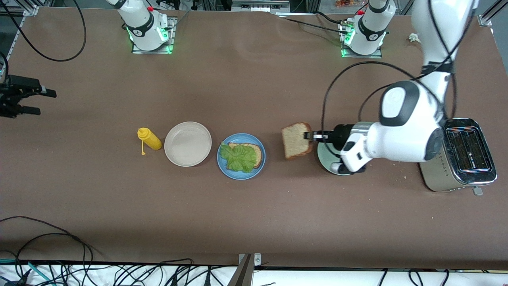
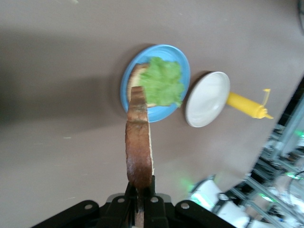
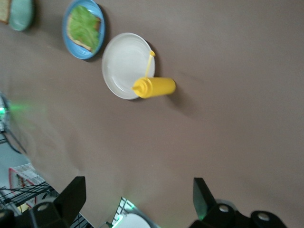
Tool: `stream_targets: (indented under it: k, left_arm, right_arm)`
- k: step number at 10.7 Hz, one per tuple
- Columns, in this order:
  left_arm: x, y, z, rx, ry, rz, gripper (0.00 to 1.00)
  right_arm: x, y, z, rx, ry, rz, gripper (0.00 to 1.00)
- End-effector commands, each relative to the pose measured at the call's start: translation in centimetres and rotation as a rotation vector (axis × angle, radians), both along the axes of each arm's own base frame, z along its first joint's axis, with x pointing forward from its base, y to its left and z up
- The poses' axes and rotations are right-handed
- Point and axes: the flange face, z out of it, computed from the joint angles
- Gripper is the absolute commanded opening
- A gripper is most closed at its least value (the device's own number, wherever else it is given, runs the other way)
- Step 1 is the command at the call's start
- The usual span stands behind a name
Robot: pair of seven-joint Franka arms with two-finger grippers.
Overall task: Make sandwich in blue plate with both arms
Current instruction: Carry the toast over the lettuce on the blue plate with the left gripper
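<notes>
My left gripper needs to let go of the second bread slice so that it lies on top of the green lettuce leaf (image 1: 237,148) (image 2: 162,94) in the blue plate.
The blue plate (image 1: 228,171) holds one slice of brown bread (image 1: 258,153) with a ruffled green lettuce leaf (image 1: 238,157) on top. My left gripper (image 1: 310,136) is shut on a second bread slice (image 1: 296,140) and holds it up on edge, over the table between the blue plate and a pale green plate (image 1: 327,157). In the left wrist view the held slice (image 2: 139,142) stands edge-on in the gripper (image 2: 141,190), with the blue plate (image 2: 185,66) and the lettuce (image 2: 164,80) past it. My right gripper (image 1: 47,103) is open and empty, waiting at the right arm's end of the table.
A beige plate (image 1: 187,143) and a yellow squeeze bottle (image 1: 149,139) stand beside the blue plate toward the right arm's end. A chrome toaster (image 1: 464,153) stands at the left arm's end. The right wrist view shows the bottle (image 3: 154,87), beige plate (image 3: 118,61) and blue plate (image 3: 97,9).
</notes>
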Motion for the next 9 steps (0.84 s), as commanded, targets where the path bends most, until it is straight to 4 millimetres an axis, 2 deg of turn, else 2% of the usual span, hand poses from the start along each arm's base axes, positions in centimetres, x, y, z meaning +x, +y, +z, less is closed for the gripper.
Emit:
stream_targets:
  k: [1, 3, 4, 5, 6, 7, 8, 9]
  left_arm:
    - [0.6, -4.8, -4.0, -0.168, 0.083, 0.101, 0.00]
    - [-0.6, -11.2, -5.9, -0.176, 0.021, 0.129, 0.00]
    - [-1.2, -13.6, -7.0, -0.164, -0.014, 0.139, 0.00]
    - [-1.5, -15.5, -7.6, -0.160, -0.046, 0.145, 0.00]
    - [-1.9, -17.1, -8.2, -0.160, -0.059, 0.134, 0.00]
    - [-1.9, -17.8, -8.5, -0.161, -0.073, 0.132, 0.00]
    - [-2.2, -18.4, -8.7, -0.170, -0.106, 0.093, 0.00]
    - [-2.2, -18.5, -9.6, -0.179, -0.140, 0.056, 0.00]
  right_arm:
    - [-0.9, 4.8, 0.9, -0.272, 0.102, -0.110, 1.00]
    - [-1.1, 8.1, 1.6, -0.367, 0.130, -0.190, 1.00]
    - [-1.2, 9.7, 1.7, -0.404, 0.141, -0.222, 1.00]
    - [-1.2, 10.1, 1.2, -0.419, 0.163, -0.267, 1.00]
    - [-1.1, 11.0, 1.0, -0.445, 0.162, -0.294, 1.00]
    - [-1.0, 11.8, 1.1, -0.481, 0.142, -0.318, 1.00]
    - [-0.9, 12.5, 0.1, -0.483, 0.137, -0.316, 1.00]
    - [-1.8, 12.9, -0.4, -0.476, 0.117, -0.314, 1.00]
